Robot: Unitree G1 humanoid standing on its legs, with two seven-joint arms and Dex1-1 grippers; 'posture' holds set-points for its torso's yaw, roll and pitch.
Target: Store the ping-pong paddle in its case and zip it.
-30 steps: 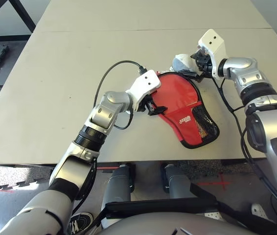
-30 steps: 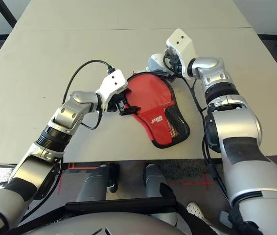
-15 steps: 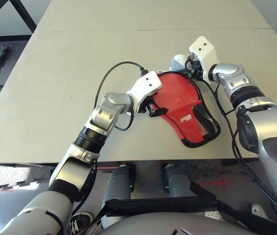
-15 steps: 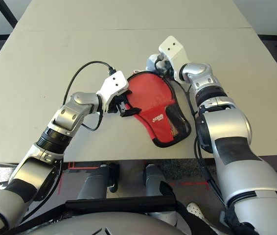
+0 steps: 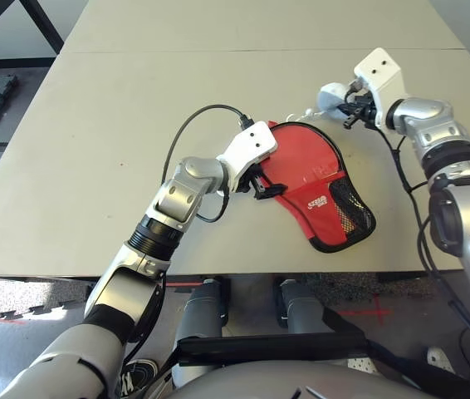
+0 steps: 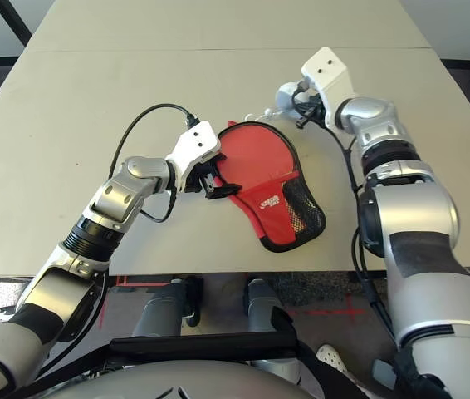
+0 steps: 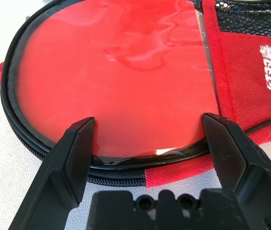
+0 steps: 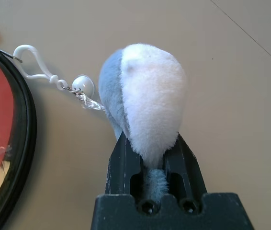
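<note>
Next, my right gripper lets go of the stuffed lump close to the front edge, on the table (image 5: 436, 229) next to the black mesh pocket.
The red case (image 5: 328, 204) with its black mesh pocket and white logo lies on the table near the front edge. The ping-pong paddle (image 7: 121, 81) rests inside it, its glossy red face showing within the black zipper edging; the handle is hidden. My left gripper (image 5: 260, 184) stands open at the case's left rim, both fingers (image 7: 73, 153) reaching over it. A soft white-grey stuffed lump (image 8: 145, 105) hangs by a white clip (image 8: 32, 62) from the case's zipper edge. My right gripper (image 5: 350, 112) is shut on that lump just beyond the case's far rim.
The beige table (image 5: 135, 100) stretches wide to the left and far side, with a seam across it. A black cable (image 5: 187, 125) loops above my left wrist. The table's front edge runs just below the case.
My right gripper has shut on the stuffed lump and drawn it right, away from the case's far rim, stretching the clip. The left arm has stayed put.
</note>
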